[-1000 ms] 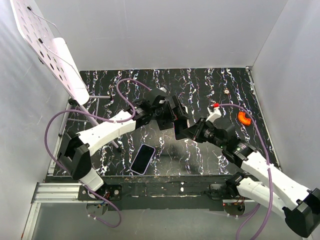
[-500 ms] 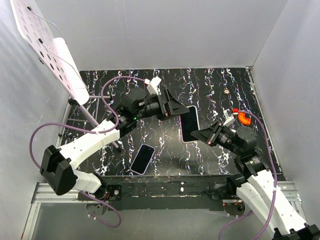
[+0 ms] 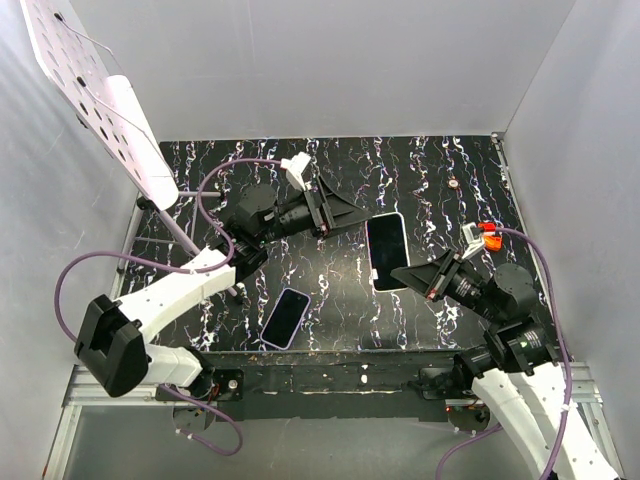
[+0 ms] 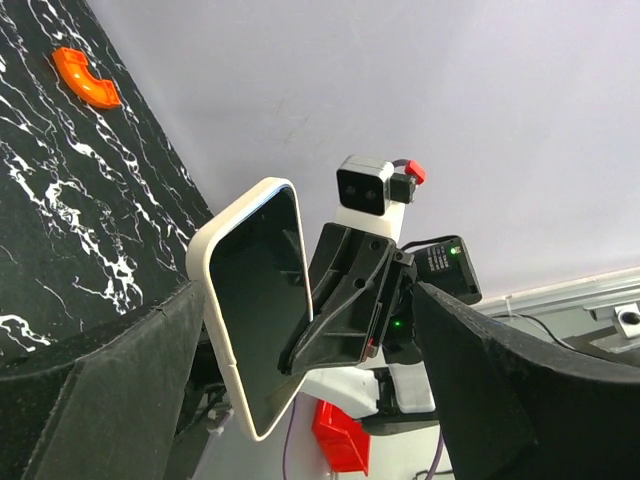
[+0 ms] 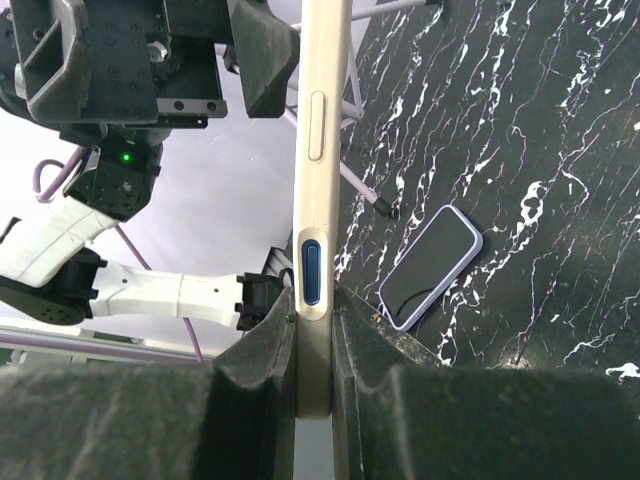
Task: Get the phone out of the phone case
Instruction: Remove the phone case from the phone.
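Observation:
The phone case is held at a slant in front of the left gripper's open fingers, so the left gripper should line up with the case's long edge and pinch its far end (image 3: 374,224).
My right gripper (image 3: 408,273) is shut on the lower end of a cream-rimmed phone case (image 3: 388,250) with a dark face and holds it above the table's middle. The right wrist view shows the case edge-on (image 5: 318,170), with side buttons, pinched between my fingers (image 5: 270,360). I cannot tell whether a phone sits in it. My left gripper (image 3: 345,212) is open and empty, just left of the case and apart from it. It faces the case (image 4: 255,300). A lavender-rimmed phone (image 3: 286,317) lies flat near the front edge and also shows in the right wrist view (image 5: 432,265).
A white perforated board (image 3: 90,90) on a thin metal stand (image 3: 190,240) leans at the back left. A small orange curved piece (image 3: 490,240) lies at the right, beside my right wrist; it also shows in the left wrist view (image 4: 85,78). White walls enclose the black marbled table (image 3: 430,170).
Only the right gripper held the case a second ago. The left gripper has moved up. The right gripper has carried the case right and toward the front.

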Available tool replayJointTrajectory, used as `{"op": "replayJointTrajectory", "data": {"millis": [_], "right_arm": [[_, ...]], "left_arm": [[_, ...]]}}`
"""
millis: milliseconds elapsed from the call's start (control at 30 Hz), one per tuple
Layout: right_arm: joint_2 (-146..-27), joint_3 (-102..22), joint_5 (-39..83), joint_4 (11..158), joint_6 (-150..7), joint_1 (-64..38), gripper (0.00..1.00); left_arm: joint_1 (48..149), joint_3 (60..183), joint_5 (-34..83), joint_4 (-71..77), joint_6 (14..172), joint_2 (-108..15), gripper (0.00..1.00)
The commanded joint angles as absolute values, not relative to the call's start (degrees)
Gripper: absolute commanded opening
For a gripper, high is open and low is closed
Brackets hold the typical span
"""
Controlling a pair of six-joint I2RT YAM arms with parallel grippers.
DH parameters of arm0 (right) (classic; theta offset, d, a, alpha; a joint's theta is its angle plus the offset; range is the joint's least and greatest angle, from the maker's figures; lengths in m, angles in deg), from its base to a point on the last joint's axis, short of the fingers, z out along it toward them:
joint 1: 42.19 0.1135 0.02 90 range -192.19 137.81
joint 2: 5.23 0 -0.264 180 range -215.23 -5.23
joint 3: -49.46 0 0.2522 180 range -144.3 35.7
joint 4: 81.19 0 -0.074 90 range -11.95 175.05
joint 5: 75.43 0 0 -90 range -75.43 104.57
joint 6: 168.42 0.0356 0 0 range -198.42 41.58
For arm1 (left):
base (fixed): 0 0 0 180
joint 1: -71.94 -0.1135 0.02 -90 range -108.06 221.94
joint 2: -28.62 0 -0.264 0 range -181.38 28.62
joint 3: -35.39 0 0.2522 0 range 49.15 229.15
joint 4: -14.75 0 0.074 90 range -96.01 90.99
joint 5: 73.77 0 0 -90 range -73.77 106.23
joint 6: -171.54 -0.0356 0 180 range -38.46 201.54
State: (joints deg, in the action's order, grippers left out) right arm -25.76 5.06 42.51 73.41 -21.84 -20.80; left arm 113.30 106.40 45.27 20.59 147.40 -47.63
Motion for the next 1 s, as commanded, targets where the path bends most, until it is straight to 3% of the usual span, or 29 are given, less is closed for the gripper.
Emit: {"op": "replayJointTrajectory", "data": {"millis": [0,133,267,433,500,567,600,767,967], "right_arm": [[-25.35,1.24,42.16,80.11,-21.47,-21.01,0.01],[-28.43,1.15,45.59,88.01,-18.75,-21.09,0.01],[-30.10,1.24,46.91,94.70,-16.11,-21.09,0.01],[-31.77,1.42,46.91,95.94,-15.31,-21.18,0.01],[-31.07,0.98,45.34,93.94,-16.44,-21.18,0.01],[-29.93,-1.12,41.83,86.84,-20.21,-21.18,0.01],[-29.58,-2.35,40.60,82.19,-22.49,-21.09,0.01],[-29.22,-3.95,41.37,81.69,-24.11,-21.18,0.01],[-32.20,-1.93,48.30,93.98,-18.93,-21.18,0.01]], "left_arm": [[113.25,106.19,42.67,17.34,145.60,-43.88,0.86],[113.68,106.28,50.76,30.39,154.81,-51.08,0.81],[114.56,107.24,53.93,37.20,159.58,-55.66,0.57],[115.88,107.95,53.23,36.07,157.57,-55.14,0.44],[115.88,106.81,52.10,35.09,156.43,-53.22,0.49],[115.88,105.75,48.86,27.59,151.36,-49.28,0.66],[115.97,106.62,46.40,21.27,146.71,-47.08,0.70],[116.41,108.92,39.18,6.53,138.40,-42.14,0.72],[116.41,108.39,45.48,18.18,145.24,-47.13,0.70]]}}
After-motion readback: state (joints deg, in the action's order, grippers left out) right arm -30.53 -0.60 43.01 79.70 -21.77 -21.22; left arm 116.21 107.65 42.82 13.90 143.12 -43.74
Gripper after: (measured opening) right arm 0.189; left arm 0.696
